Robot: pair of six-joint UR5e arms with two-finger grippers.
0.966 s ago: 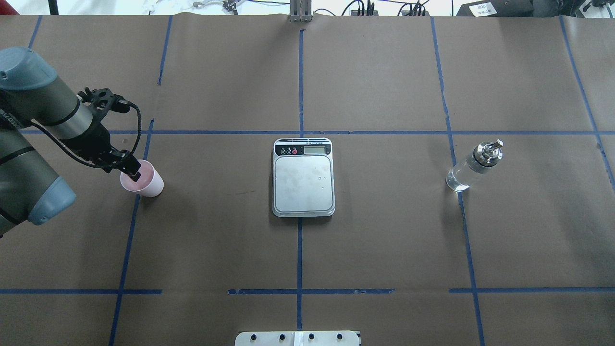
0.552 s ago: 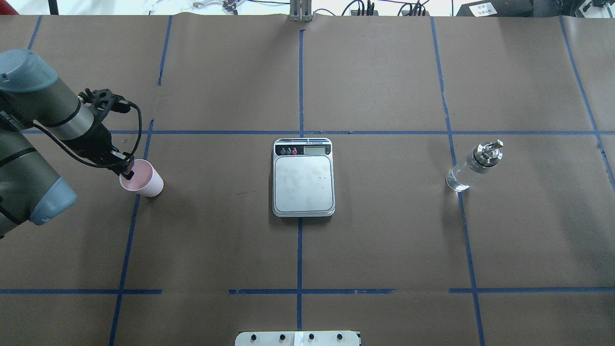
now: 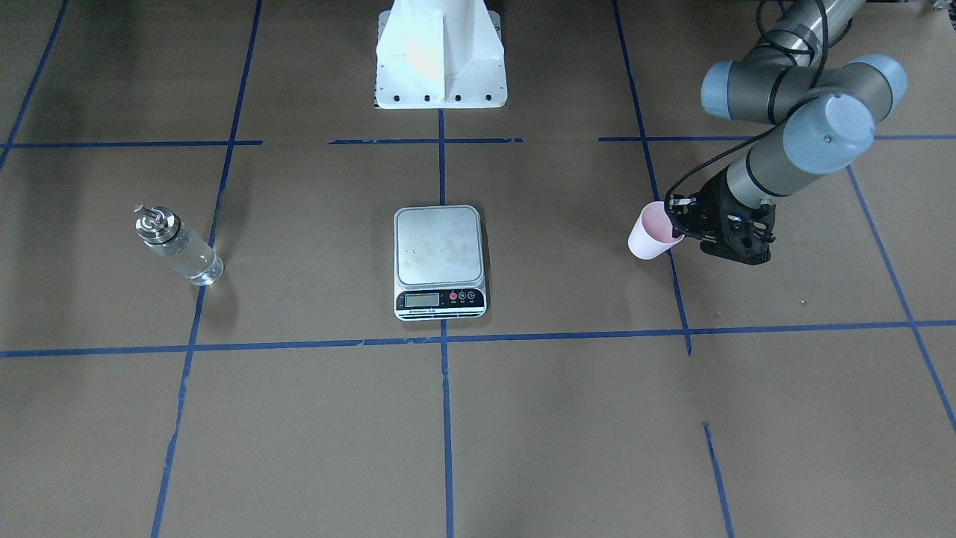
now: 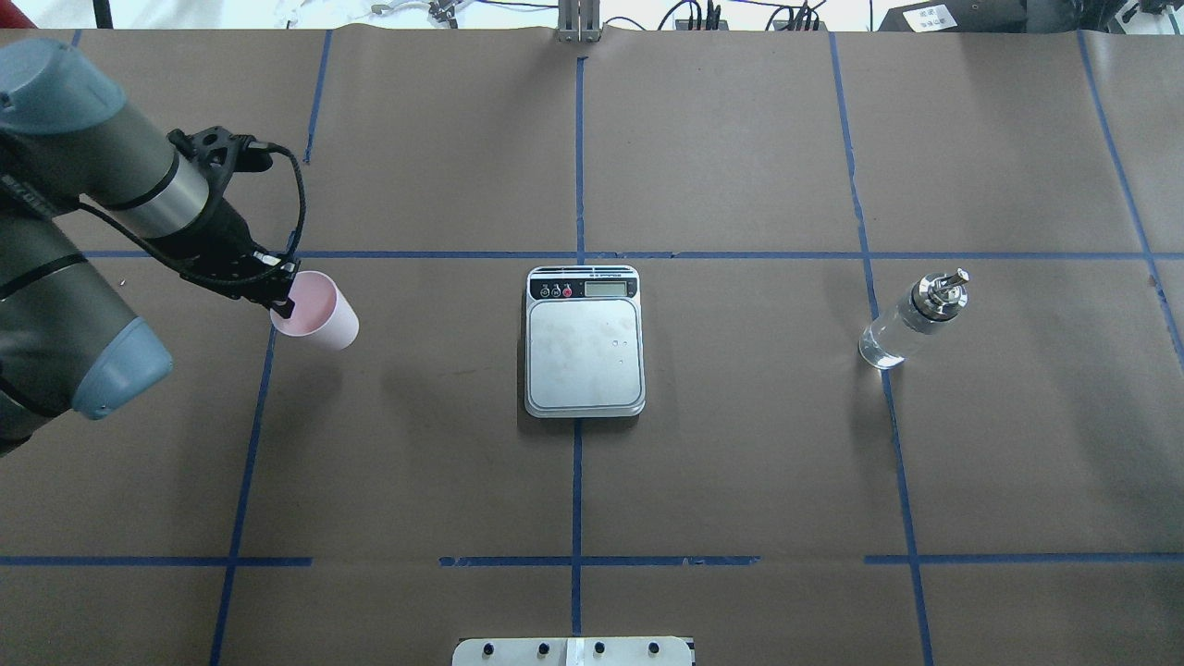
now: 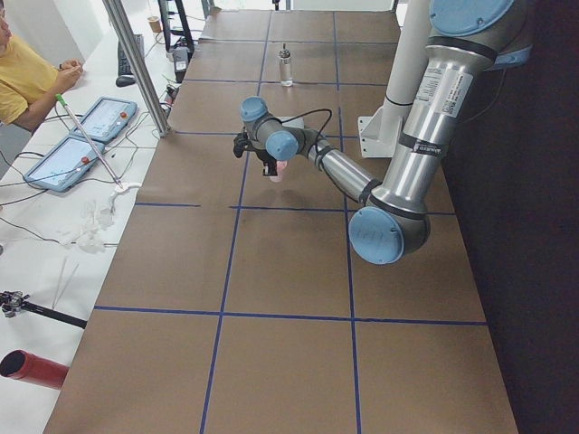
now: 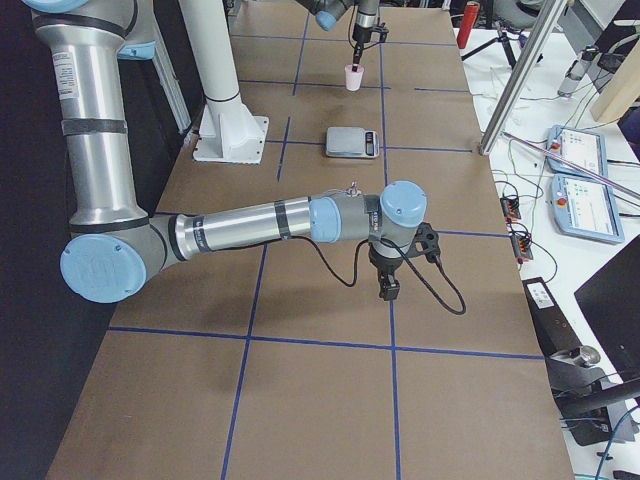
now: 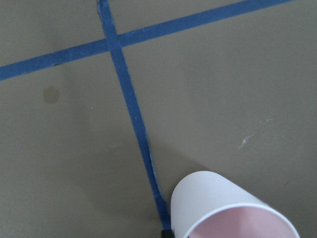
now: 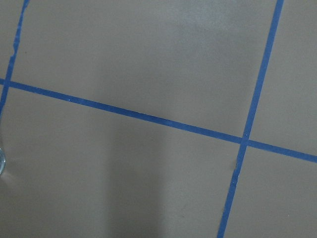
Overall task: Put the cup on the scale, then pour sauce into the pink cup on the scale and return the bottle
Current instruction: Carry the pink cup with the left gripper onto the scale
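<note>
I'll set the pale pink cup on the middle of the scale's silver plate (image 3: 436, 245) with my left gripper.
The pale pink cup (image 4: 319, 314) hangs tilted above the table at the left, clear of the brown paper. My left gripper (image 4: 282, 294) is shut on its rim, one finger inside the cup. Both show in the front view, cup (image 3: 650, 235) and gripper (image 3: 676, 224), and the cup fills the bottom of the left wrist view (image 7: 218, 208). The scale (image 4: 585, 342) lies bare at the table's middle. The clear glass bottle (image 4: 911, 319) with its silver pourer cap stands at the right. My right gripper (image 6: 387, 290) shows only in the exterior right view, so I cannot tell its state.
The robot's white base plate (image 4: 573, 650) sits at the near table edge. Blue tape lines cross the brown paper. A person (image 5: 23, 77) and tablets (image 5: 90, 131) are beyond the table's far side.
My left gripper has lifted the cup off the table and carried it right and a little away from the robot, toward the scale. Scale and bottle have not moved.
</note>
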